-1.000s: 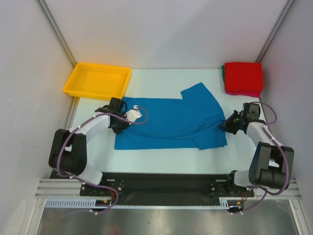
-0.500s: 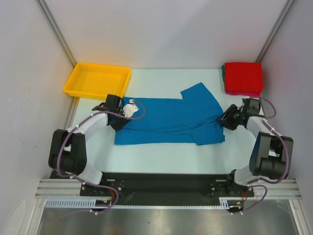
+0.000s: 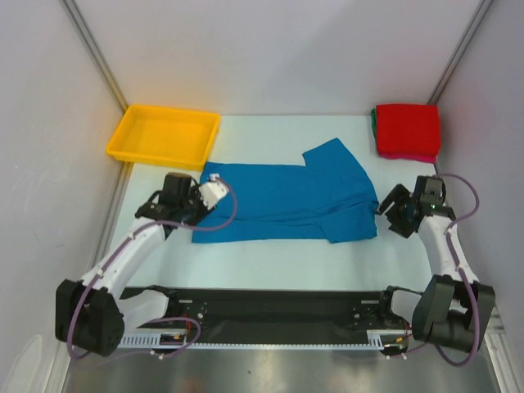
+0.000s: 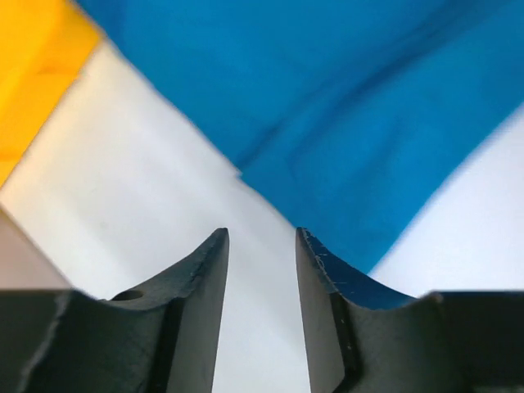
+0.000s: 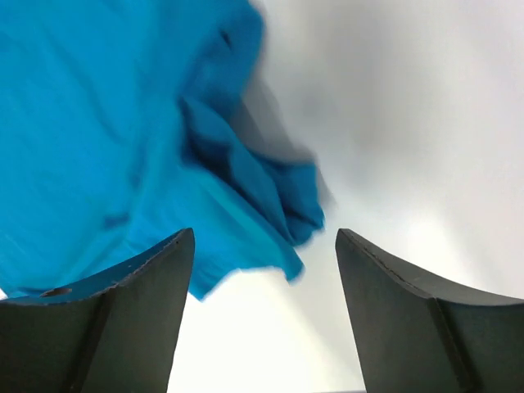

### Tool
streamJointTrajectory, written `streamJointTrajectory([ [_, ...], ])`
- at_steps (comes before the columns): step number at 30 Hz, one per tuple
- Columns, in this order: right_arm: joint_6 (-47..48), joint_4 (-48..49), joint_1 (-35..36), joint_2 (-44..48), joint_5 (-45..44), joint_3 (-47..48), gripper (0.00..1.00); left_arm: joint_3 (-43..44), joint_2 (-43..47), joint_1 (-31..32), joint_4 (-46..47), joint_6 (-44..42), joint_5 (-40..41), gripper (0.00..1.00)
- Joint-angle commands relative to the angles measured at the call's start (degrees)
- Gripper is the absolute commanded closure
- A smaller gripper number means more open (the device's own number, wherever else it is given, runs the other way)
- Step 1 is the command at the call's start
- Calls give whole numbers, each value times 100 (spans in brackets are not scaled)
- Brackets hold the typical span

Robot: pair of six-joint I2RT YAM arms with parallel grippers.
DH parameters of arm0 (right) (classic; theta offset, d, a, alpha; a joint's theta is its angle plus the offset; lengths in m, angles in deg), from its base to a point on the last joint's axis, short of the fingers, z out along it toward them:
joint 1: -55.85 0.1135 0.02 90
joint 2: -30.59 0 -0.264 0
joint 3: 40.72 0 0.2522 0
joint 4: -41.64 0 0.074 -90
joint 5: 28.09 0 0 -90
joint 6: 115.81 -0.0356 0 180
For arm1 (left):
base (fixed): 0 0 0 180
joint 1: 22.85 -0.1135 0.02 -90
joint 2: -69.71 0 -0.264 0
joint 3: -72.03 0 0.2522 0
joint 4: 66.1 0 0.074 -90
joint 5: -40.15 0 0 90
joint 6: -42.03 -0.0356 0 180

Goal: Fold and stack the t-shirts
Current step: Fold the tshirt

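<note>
The left gripper's half-open fingers are over white table, short of the blue t-shirt, so the robot should open them wider and grab the t-shirt's edge at its crease point(image 4: 244, 169).
A bright blue t-shirt point(image 3: 282, 203) lies flat on the white table, folded lengthwise, with one short sleeve point(image 3: 332, 160) pointing toward the back. My left gripper point(image 3: 190, 214) point(image 4: 262, 237) is open just off the shirt's left edge point(image 4: 344, 123), with only bare table between its fingers. My right gripper point(image 3: 390, 211) point(image 5: 266, 237) stands wide open just right of the shirt's rumpled right corner point(image 5: 270, 196), holding nothing. At the back right sits a stack of folded t-shirts, with a red one point(image 3: 407, 128) on top and thin pink and green edges showing beneath it.
A yellow plastic tray point(image 3: 164, 135) point(image 4: 29, 74) stands at the back left, close behind my left gripper. White walls and metal corner posts enclose the table. The black base rail point(image 3: 270, 307) runs along the near edge.
Both grippers have opened and let go of the blue shirt. The left one has drawn back to the left, the right one to the right. The shirt now rests flat.
</note>
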Motion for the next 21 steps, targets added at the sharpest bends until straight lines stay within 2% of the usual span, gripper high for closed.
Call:
streamJointTrajectory([
  [1,-392,-193,58,362,-13,-683,25,-904,93,432,-87,-845,30,53],
  [2,-446,8,58,433,126,-807,28,-1140,32,459,54,-925,180,47],
  [4,-560,202,49,398,250,-1044,30,-1213,-257,468,352,-1066,392,43],
  [8,-771,781,172,100,417,-1203,30,-1169,-767,468,757,-1137,410,29],
  [12,-763,1003,207,-602,435,-1230,36,-1178,-1277,468,1127,-1155,761,31],
  [13,-763,1003,155,-647,435,-1247,41,-1195,-1391,477,1171,-1111,761,36],
  [14,-754,933,128,-665,400,-1239,56,-1239,-1418,486,1180,-1093,735,50],
  [15,-754,872,102,-639,365,-1238,65,-1274,-1410,503,1163,-1076,709,58],
  [16,-737,784,41,-526,278,-1230,83,-1301,-1358,538,1084,-1058,587,83],
  [17,-719,540,5,-438,251,-1177,91,-1318,-1314,565,1014,-1032,551,100],
  [18,-684,355,-39,-350,225,-1125,99,-1301,-1244,574,935,-988,524,100],
  [21,-561,-638,-144,89,75,-800,100,-1064,-726,582,-63,-944,217,100],
])
